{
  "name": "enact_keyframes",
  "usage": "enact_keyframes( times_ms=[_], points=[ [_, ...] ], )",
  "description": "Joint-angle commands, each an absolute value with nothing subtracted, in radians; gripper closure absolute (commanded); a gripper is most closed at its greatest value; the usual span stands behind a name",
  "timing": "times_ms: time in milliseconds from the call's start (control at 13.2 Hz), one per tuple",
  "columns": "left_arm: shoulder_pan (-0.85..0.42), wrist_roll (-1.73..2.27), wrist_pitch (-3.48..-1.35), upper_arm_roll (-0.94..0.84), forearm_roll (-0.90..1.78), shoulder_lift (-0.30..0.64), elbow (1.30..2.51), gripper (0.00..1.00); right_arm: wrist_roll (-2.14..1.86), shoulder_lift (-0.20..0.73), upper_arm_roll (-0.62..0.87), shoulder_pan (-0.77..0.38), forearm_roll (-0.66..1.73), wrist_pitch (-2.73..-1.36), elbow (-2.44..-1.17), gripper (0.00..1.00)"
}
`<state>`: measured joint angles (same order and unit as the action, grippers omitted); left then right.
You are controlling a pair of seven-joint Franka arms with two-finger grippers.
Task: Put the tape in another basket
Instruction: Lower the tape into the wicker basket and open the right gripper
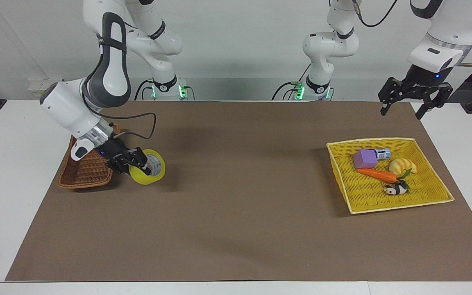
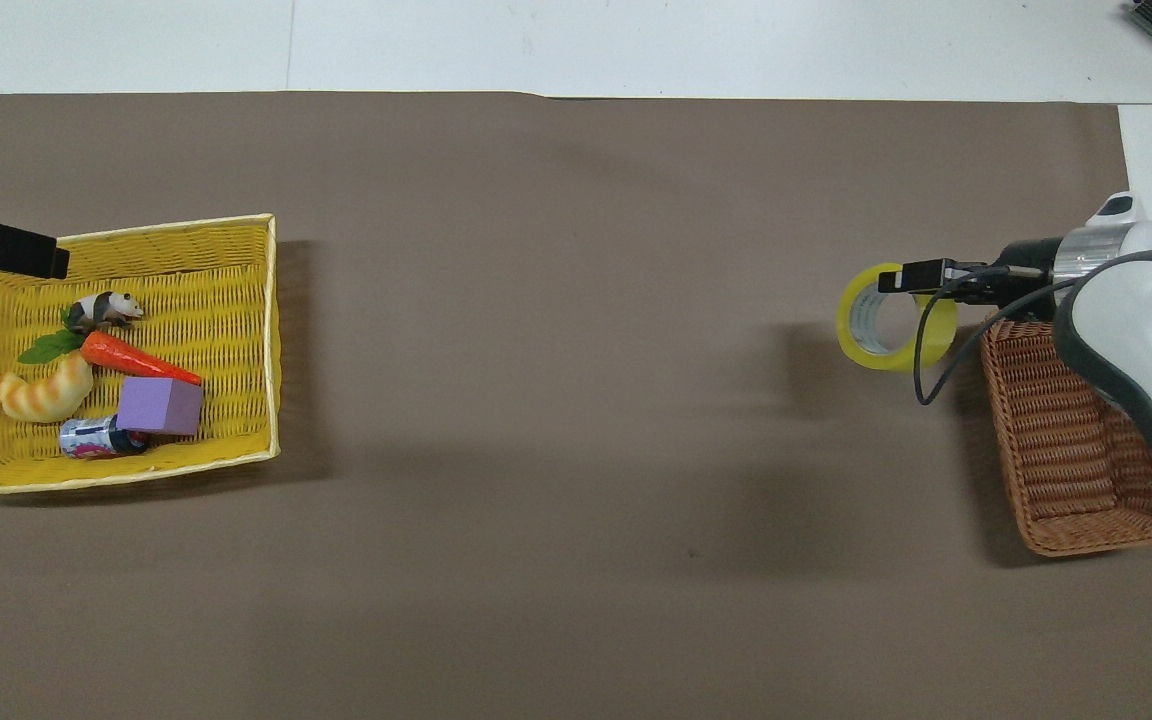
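Note:
Next, I release the tape with my right gripper inside the brown wicker basket (image 2: 1088,460), toward the basket's end clear of my arm. The tape still hangs well above the mat, outside the basket.
The tape (image 1: 148,178) (image 2: 884,358), a yellow ring with a pale core, hangs well above the brown mat, close beside the brown wicker basket (image 1: 86,170) (image 2: 1076,450) at the right arm's end of the table. My right gripper (image 1: 142,165) (image 2: 904,276) is shut on the ring's wall, one finger inside the hole and one outside. The arm reaches over the basket's rim. My left gripper (image 1: 400,113) hangs open and empty, high over the mat's edge beside the yellow tray.
The flat yellow tray (image 1: 400,206) (image 2: 274,340) lies at the left arm's end. It holds a purple block (image 1: 365,158), a carrot (image 1: 377,175), a croissant toy (image 1: 402,166), a small can (image 1: 382,154) and a panda figure (image 1: 396,189).

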<state>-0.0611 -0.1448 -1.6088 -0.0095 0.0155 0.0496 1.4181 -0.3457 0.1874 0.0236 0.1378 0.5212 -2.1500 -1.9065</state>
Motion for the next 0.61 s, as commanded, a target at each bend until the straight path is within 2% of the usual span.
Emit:
enact_keyframes(
  times_ms=[0, 152, 379, 531],
  points=[
    [-0.049, -0.15, -1.594, -0.018, -0.005, 0.037, 1.427, 0.0, -0.266, 0.179, 0.026, 0.188, 0.315, -1.996, -1.833, 1.0],
    [-0.049, -0.15, -1.594, -0.018, -0.005, 0.037, 1.427, 0.0, -0.261, 0.179, 0.029, 0.215, 0.162, -1.899, -1.795, 1.0],
    [-0.051, -0.15, -1.594, -0.018, -0.005, 0.037, 1.427, 0.0, -0.296, 0.167, 0.025, 0.234, -0.058, -1.835, -1.79, 1.0],
    [-0.049, -0.15, -1.592, -0.018, -0.003, 0.037, 1.427, 0.0, -0.385, 0.157, 0.02, 0.284, -0.104, -1.813, -1.792, 1.0]
  ],
)
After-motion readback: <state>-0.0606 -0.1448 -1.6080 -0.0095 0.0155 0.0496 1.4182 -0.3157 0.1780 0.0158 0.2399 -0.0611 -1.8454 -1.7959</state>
